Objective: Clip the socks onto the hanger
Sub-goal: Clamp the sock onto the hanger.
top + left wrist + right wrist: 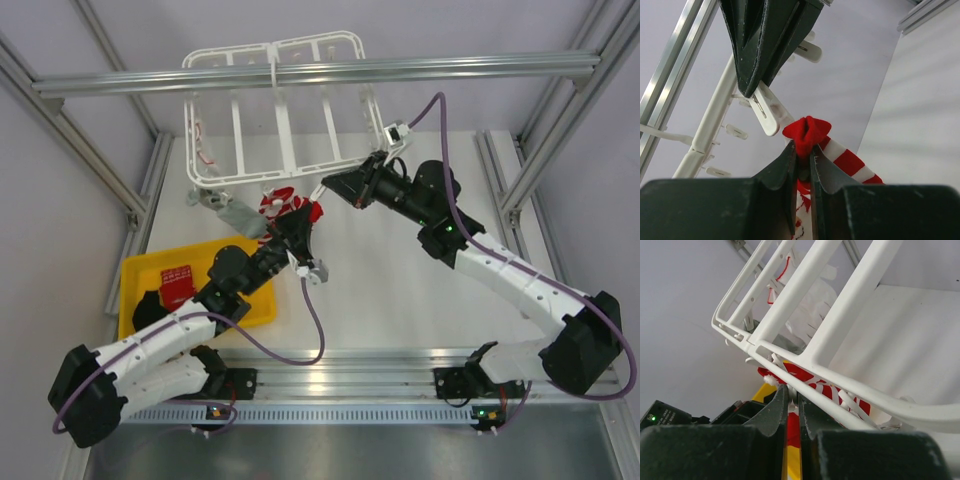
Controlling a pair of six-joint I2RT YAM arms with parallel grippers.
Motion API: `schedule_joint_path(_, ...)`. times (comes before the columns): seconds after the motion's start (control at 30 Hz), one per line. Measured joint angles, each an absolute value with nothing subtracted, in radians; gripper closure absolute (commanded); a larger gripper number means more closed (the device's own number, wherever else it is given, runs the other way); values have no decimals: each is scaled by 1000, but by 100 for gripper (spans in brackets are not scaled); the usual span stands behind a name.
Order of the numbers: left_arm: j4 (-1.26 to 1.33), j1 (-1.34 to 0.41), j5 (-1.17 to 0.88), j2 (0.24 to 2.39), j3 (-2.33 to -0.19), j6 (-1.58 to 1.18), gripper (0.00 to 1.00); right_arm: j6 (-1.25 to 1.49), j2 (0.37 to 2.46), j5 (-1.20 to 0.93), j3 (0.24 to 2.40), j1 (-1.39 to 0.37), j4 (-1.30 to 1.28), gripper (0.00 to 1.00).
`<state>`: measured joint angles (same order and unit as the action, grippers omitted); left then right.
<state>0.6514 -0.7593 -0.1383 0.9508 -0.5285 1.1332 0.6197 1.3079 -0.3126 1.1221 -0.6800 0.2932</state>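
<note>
My left gripper is going to release the striped red sock in the yellow tray (221, 303), beside the second red sock.
A red sock with white stripes (807, 130) is pinched by its bunched red end in my left gripper (802, 147), which is shut on it just below the hanger's near edge (300, 172). The hanger (285, 140) is a white frame with crossbars, hung tilted from the top rail. My right gripper (794, 390) is shut on one of its small white clips (767, 117), right above the sock. In the top view the left gripper (290, 215) and the right gripper (328, 186) nearly meet. A flat red item with white marks (177, 281) lies in the yellow tray.
The yellow tray (150, 270) sits at the front left of the table. A grey object (228, 207) lies by the hanger's near left corner. An aluminium rail (320, 72) crosses overhead, with posts on both sides. Pale fabric with a red line (782, 270) hangs at the hanger's left side.
</note>
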Motion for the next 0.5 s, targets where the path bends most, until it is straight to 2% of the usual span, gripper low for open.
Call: schedule_joint_path(0.5, 653, -759, -140, 967, -529, 1156, 100, 582, 1312, -311, 1129, -685, 276, 100)
